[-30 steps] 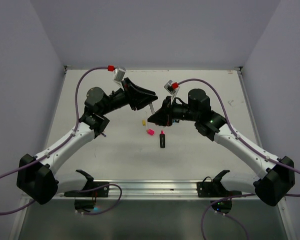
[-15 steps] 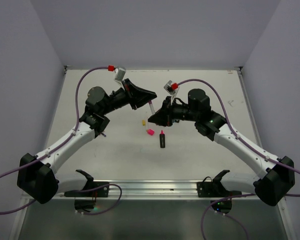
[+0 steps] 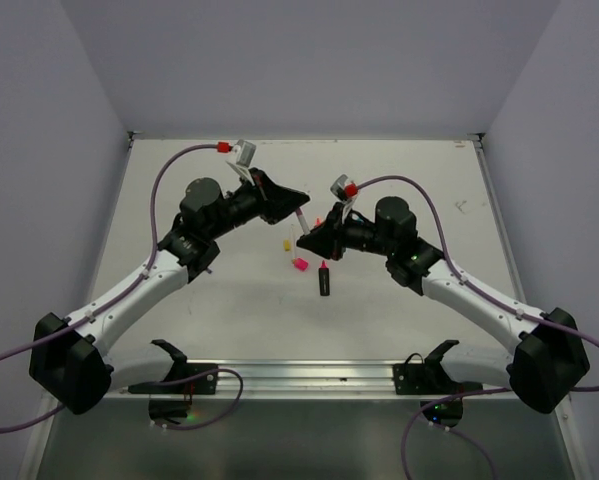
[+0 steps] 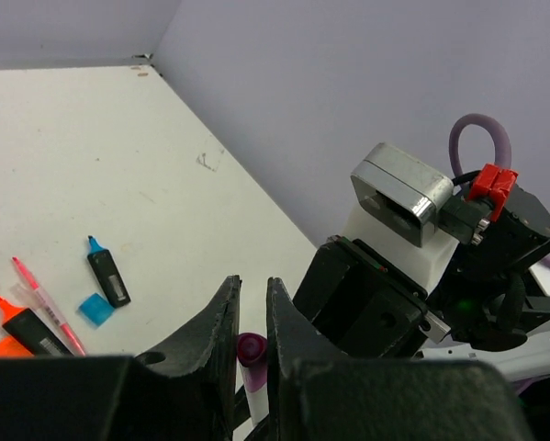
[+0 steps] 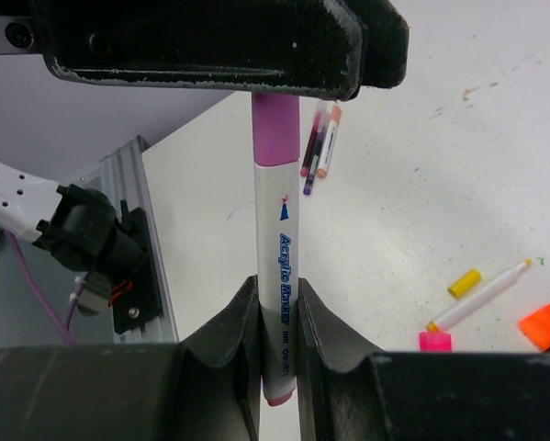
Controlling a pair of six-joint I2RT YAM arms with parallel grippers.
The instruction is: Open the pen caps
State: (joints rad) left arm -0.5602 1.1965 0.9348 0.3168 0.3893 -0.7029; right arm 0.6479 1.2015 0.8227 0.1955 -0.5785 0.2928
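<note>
The robot's right gripper will release the white marker on the table [image 3: 342,267] next to the black highlighter with the bare pink tip.
A white acrylic marker [image 5: 276,230] with a pink pen cap [image 5: 275,129] hangs above the table between both arms. My right gripper [image 5: 276,303] is shut on the marker's white barrel near its tail end. My left gripper [image 4: 253,303] is shut on the pink cap [image 4: 252,347], whose rounded end shows between the jaws. From above, the two grippers meet tip to tip, left gripper [image 3: 299,208] and right gripper [image 3: 315,232], with the marker [image 3: 303,220] spanning them.
On the table below lie a black highlighter [image 3: 324,278] with a bare pink tip, a loose pink cap [image 3: 300,264] and a yellow cap [image 3: 287,244]. A blue-tipped highlighter [image 4: 106,276], a blue cap [image 4: 95,309], an orange highlighter [image 4: 22,326] and thin pens [image 5: 319,138] lie nearby.
My left gripper has shut on the marker's pink cap. Both arms have shifted a little downward, the grippers staying about as far apart.
</note>
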